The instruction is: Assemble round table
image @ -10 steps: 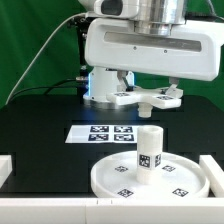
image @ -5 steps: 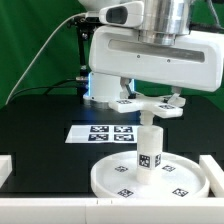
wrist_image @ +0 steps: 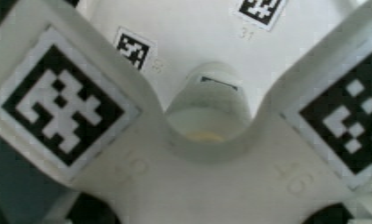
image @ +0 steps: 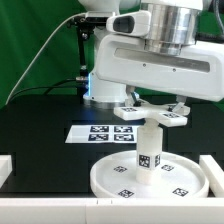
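Note:
Next, my gripper lets go of the cross-shaped piece on top of the short cylindrical post (image: 149,121) (wrist_image: 208,122) that stands on the disc.
The large round disc (image: 108,178) lies flat at the front of the black table. The short cylindrical post (image: 149,150) stands upright on it. My gripper (image: 152,104) is shut on the cross-shaped piece (image: 150,113) and holds it level right over the post's top, touching or nearly touching it. In the wrist view two tagged arms of the cross-shaped piece (wrist_image: 67,100) fill the picture. The disc (wrist_image: 183,30) shows beyond them, and the post top (wrist_image: 209,112) shows in the notch between the arms. My fingertips show at the bottom edge there.
The marker board (image: 100,133) lies flat behind the disc. White rails stand at the exterior view's left edge (image: 5,165), right edge (image: 216,162) and along the front (image: 40,212). The arm's base (image: 100,85) is at the back.
My gripper has lowered the cross-shaped piece toward the post's top. The disc and post have not moved.

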Robot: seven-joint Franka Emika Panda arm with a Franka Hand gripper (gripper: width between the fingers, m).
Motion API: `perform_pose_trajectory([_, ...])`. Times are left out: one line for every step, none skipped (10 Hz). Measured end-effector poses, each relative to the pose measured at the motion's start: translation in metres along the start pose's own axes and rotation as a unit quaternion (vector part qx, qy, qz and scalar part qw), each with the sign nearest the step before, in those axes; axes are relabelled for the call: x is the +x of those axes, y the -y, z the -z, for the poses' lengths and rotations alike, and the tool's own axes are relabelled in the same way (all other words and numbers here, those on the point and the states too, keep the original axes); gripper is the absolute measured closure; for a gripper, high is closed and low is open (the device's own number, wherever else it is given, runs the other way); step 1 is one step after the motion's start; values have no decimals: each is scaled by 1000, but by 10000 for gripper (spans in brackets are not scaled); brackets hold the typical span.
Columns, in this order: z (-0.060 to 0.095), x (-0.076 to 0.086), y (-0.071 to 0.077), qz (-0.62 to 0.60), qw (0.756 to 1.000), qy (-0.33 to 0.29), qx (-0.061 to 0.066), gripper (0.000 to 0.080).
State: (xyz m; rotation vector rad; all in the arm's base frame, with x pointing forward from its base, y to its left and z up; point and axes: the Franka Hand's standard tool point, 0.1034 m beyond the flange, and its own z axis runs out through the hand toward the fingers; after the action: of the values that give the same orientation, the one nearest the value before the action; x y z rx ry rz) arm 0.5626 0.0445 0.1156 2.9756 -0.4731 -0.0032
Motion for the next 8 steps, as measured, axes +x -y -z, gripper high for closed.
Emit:
perform_pose_trajectory([-3,-1,-1,0,1000,-1,-2,351])
perform_pose_trajectory([-8,-2,-2,0,1000,-5,-4,351])
perform_pose_trajectory([-10,-2,-2,1,1000,-8,-5,351])
perform_pose_trajectory([-10,0,-2,1,1000,-14,-4,351])
perform_pose_trajectory([-10,0,-2,1,1000,-16,-4,351])
perform_pose_trajectory([-10,0,-2,0,1000,-16,-4,351])
perform_pose_trajectory([-10,0,-2,0,1000,-16,-4,351])
perform_pose_trajectory([-10,0,-2,0,1000,-16,-4,351])
